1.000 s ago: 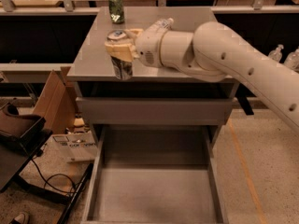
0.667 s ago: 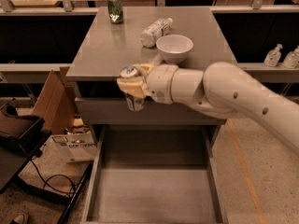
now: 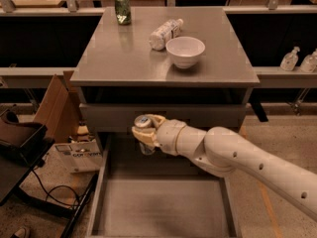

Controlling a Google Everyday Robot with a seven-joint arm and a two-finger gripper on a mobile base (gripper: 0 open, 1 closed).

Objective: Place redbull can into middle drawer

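Note:
I have a spot for the redbull can on the middle drawer's bottom. My gripper will set it down there, toward the drawer's side (image 3: 136,187) near the cardboard box.
My gripper (image 3: 145,133) is shut on the redbull can (image 3: 144,122); only the can's shiny top and a bit of its side show between the cream fingers (image 3: 154,120). It hangs upright in front of the cabinet, above the back of the open middle drawer (image 3: 163,207), a wide grey tray with low walls and a flat floor. My white arm (image 3: 237,157) reaches in from the lower right.
On the cabinet top (image 3: 124,58) stand a green can (image 3: 122,8), a lying plastic bottle (image 3: 164,32) and a white bowl (image 3: 185,51). A closed drawer front (image 3: 208,117) sits just behind the can. A cardboard box (image 3: 54,108) and cables lie at the left.
The gripper has carried the redbull can off the cabinet top, down past the front edge, to just above the open drawer. The arm has swung lower.

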